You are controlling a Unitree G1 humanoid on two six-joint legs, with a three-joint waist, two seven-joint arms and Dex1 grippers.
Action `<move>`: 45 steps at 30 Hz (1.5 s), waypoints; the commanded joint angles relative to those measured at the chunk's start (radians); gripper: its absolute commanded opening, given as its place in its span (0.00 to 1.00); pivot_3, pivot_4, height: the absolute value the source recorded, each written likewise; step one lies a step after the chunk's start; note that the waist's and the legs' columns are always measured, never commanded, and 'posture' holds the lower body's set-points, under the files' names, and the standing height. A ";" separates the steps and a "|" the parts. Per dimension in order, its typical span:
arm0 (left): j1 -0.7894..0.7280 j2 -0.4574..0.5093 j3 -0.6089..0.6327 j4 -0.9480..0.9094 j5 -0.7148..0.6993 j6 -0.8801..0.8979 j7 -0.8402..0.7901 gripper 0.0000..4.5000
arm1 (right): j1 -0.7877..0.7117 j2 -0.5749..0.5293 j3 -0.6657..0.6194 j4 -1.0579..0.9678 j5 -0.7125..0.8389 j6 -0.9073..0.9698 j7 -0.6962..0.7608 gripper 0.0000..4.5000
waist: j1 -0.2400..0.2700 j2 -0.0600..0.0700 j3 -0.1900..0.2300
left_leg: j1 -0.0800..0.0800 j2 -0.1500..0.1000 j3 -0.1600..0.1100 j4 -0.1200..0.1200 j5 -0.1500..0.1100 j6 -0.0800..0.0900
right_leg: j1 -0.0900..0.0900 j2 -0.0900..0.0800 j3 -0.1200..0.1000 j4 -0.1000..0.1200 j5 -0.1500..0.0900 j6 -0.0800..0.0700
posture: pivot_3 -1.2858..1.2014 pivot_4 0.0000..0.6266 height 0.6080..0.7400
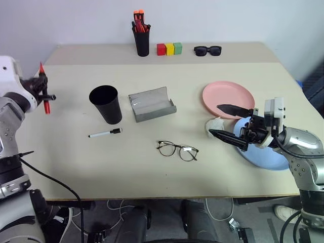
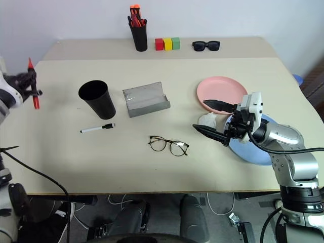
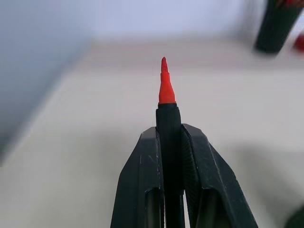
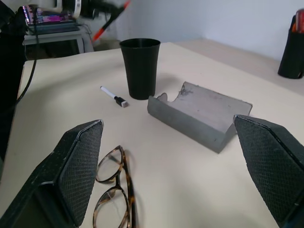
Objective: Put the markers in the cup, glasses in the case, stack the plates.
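Note:
The red-tipped marker, now raised over the table's left side, will be let go by my left gripper inside the wide black cup (image 1: 112,94), against the rim nearest the grey case.
My left gripper (image 1: 43,87) is raised over the table's far left edge, shut on a red-tipped marker (image 3: 165,85) that stands nearly upright between its fingers. A white marker with a black cap (image 1: 105,133) lies in front of the wide black cup (image 1: 106,104). To the cup's right lies the grey case (image 1: 151,104), open. The tortoiseshell glasses (image 1: 177,150) rest folded on the table in front of the case. My right gripper (image 1: 229,123) hangs open, pointing left, beside the pink plate (image 1: 228,96) and above the back left part of the blue plate (image 1: 266,154).
At the back edge stand a tall black pen cup (image 1: 142,40) with orange and red pens, three coloured blocks (image 1: 169,48) and black sunglasses (image 1: 207,50). A small white crumpled object (image 1: 214,124) lies by the plates.

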 commanded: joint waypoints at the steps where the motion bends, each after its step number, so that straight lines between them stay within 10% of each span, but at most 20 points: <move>1: -0.056 -0.057 0.020 -0.070 -0.075 -0.149 -0.036 0.00 | -0.019 0.005 -0.010 -0.005 0.001 -0.015 0.004 1.00 | 0.001 0.000 0.000 | 0.000 0.000 0.000 0.001 0.000 0.000 | 0.000 0.000 0.000 0.000 0.000 0.000 | 0.52 0.24 1.00; 10: -0.087 -0.215 -0.131 -0.068 -0.064 -0.422 -0.122 0.00 | -0.007 0.003 -0.019 -0.015 -0.004 -0.017 -0.012 1.00 | -0.005 0.000 0.000 | 0.000 0.000 0.001 0.000 0.000 0.000 | 0.000 0.000 0.000 0.000 0.000 0.000 | 0.52 0.24 1.00; 29: 0.055 -0.224 -0.209 0.002 -0.022 -0.585 -0.172 0.00 | 0.026 -0.018 -0.040 -0.033 -0.003 -0.019 -0.033 1.00 | -0.007 0.000 0.000 | 0.000 0.000 0.001 0.001 0.000 0.001 | 0.000 0.001 0.000 0.000 0.000 0.000 | 0.52 0.24 1.00; 37: 0.070 -0.209 -0.214 -0.038 -0.047 -0.557 -0.184 0.98 | 0.013 -0.017 -0.034 -0.023 -0.011 -0.023 -0.030 1.00 | -0.006 0.000 0.000 | 0.000 0.000 0.001 0.001 0.000 0.001 | 0.000 0.001 0.000 0.000 0.000 0.000 | 0.52 0.24 1.00; 45: 0.128 -0.025 -0.214 -0.191 -0.259 -0.226 -0.371 1.00 | 0.017 -0.015 -0.037 -0.023 -0.016 -0.023 -0.027 1.00 | -0.011 0.000 0.000 | 0.000 0.000 0.001 0.001 -0.001 0.002 | 0.000 0.001 0.000 0.000 0.000 0.000 | 0.52 0.24 1.00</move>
